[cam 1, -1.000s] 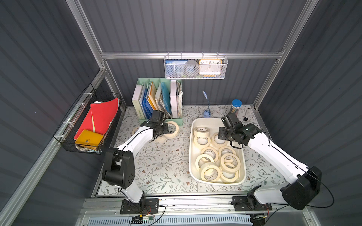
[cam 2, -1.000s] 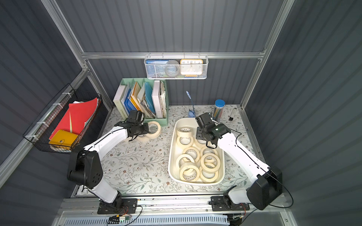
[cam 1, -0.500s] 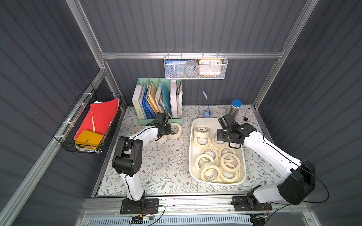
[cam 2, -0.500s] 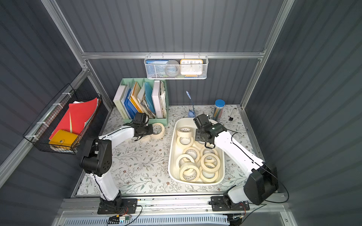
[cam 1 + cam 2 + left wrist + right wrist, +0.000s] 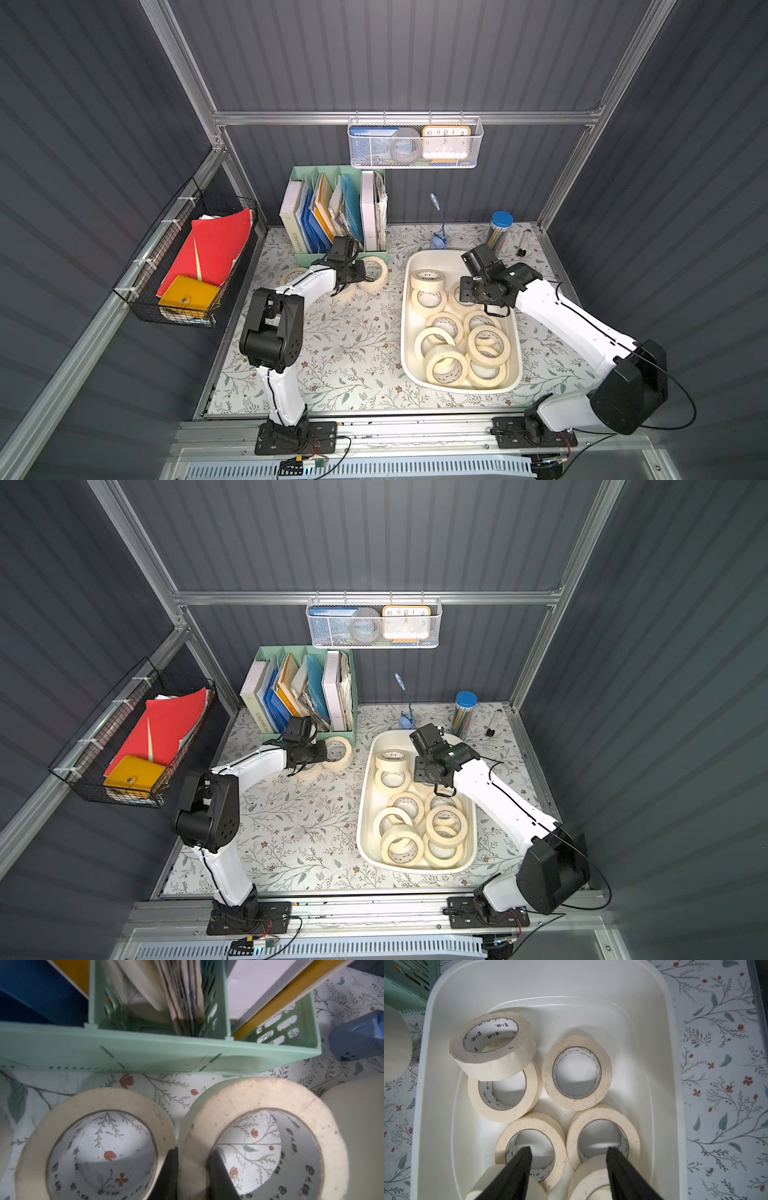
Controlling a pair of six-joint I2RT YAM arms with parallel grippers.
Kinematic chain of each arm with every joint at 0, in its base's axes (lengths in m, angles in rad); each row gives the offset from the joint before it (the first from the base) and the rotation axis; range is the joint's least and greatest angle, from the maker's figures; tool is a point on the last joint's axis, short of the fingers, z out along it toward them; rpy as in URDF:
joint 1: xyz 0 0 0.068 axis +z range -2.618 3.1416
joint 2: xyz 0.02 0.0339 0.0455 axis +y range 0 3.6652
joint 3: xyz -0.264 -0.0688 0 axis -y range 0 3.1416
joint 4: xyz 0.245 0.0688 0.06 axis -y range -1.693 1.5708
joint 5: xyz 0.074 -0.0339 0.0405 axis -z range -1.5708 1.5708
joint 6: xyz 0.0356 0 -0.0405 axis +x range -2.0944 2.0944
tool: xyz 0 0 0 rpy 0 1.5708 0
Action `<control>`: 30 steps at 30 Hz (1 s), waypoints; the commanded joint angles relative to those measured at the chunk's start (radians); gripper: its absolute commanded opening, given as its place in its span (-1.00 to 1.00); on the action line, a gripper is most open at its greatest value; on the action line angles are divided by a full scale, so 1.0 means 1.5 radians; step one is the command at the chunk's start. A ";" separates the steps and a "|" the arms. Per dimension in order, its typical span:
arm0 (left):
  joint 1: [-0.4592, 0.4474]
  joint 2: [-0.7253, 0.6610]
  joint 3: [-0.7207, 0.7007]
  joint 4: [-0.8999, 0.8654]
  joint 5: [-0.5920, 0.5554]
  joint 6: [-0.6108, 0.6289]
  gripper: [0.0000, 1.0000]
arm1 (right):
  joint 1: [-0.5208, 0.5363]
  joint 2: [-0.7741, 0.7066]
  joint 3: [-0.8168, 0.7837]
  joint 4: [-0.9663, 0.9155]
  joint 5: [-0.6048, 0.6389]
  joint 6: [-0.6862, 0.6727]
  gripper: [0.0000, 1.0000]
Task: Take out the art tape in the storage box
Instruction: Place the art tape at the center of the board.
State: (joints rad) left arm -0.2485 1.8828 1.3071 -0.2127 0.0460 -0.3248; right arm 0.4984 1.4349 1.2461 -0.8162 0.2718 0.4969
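Next, my left gripper lets go of the art tape roll on the mat (image 5: 368, 283) (image 5: 230, 1144) in front of the mint-green organizer, just to the right of the second roll.
The white storage box (image 5: 405, 332) (image 5: 360, 812) stands on the floral mat and holds several cream art tape rolls (image 5: 484, 345) (image 5: 577, 1073). My right gripper (image 5: 478, 297) (image 5: 569, 1151) hangs open above the box's far half. One fingertip is over each of two rolls' holes. My left gripper (image 5: 360, 275) (image 5: 194, 1167) is shut on the wall of one art tape roll (image 5: 376, 270) (image 5: 264, 1136). That roll is just above the mat in front of the organizer. A second roll (image 5: 99, 1147) lies right beside it, and a third roll (image 5: 293, 274) lies further left.
The mint-green file organizer (image 5: 332, 216) (image 5: 158, 1055) stands just behind the left gripper. A blue lamp base (image 5: 438, 241) and a blue-lidded pencil tube (image 5: 500, 228) sit behind the box. A black wire basket (image 5: 195, 266) hangs on the left wall, and a white mesh basket (image 5: 415, 145) hangs above.
The left arm has carried its roll slightly right along the organizer's front, and its elbow has folded back. The right gripper has come down a little over the box, still open.
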 commanded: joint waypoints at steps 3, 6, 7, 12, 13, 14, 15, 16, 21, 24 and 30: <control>-0.008 0.018 0.022 0.001 0.011 0.018 -1.00 | -0.002 0.003 -0.011 -0.006 0.000 0.003 0.27; -0.008 0.032 0.015 0.002 0.014 0.017 -1.00 | -0.004 0.004 -0.012 -0.005 0.000 0.002 0.27; -0.008 0.036 0.012 0.000 0.018 0.014 -1.00 | -0.003 0.005 -0.012 -0.007 0.000 0.002 0.27; -0.005 0.071 0.010 0.004 0.007 0.006 -1.00 | -0.003 0.003 -0.012 -0.008 0.002 -0.001 0.27; -0.004 0.075 0.011 0.005 0.005 0.007 -1.00 | -0.003 0.002 -0.012 -0.008 0.002 -0.002 0.27; -0.004 0.079 0.012 0.004 0.003 0.006 -1.00 | -0.004 0.002 -0.012 -0.009 0.002 -0.002 0.27; -0.003 0.080 0.012 0.004 -0.002 0.006 -1.00 | -0.004 0.002 -0.013 -0.010 0.001 -0.002 0.27; -0.001 0.079 0.010 0.004 -0.008 0.007 -1.00 | -0.004 0.001 -0.013 -0.011 0.001 -0.002 0.27; 0.010 0.077 0.008 -0.018 -0.041 0.018 -1.00 | -0.004 0.000 -0.024 -0.010 -0.001 0.002 0.27; 0.020 0.080 0.007 -0.029 -0.049 0.026 -1.00 | -0.005 0.001 -0.027 -0.008 -0.005 0.006 0.27; 0.031 0.069 0.002 -0.048 -0.070 0.041 -1.00 | -0.014 0.001 -0.039 -0.007 -0.006 0.011 0.27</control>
State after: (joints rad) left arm -0.2241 1.9942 1.3151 -0.2134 0.0071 -0.3027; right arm 0.4877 1.4349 1.2083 -0.8154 0.2642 0.5003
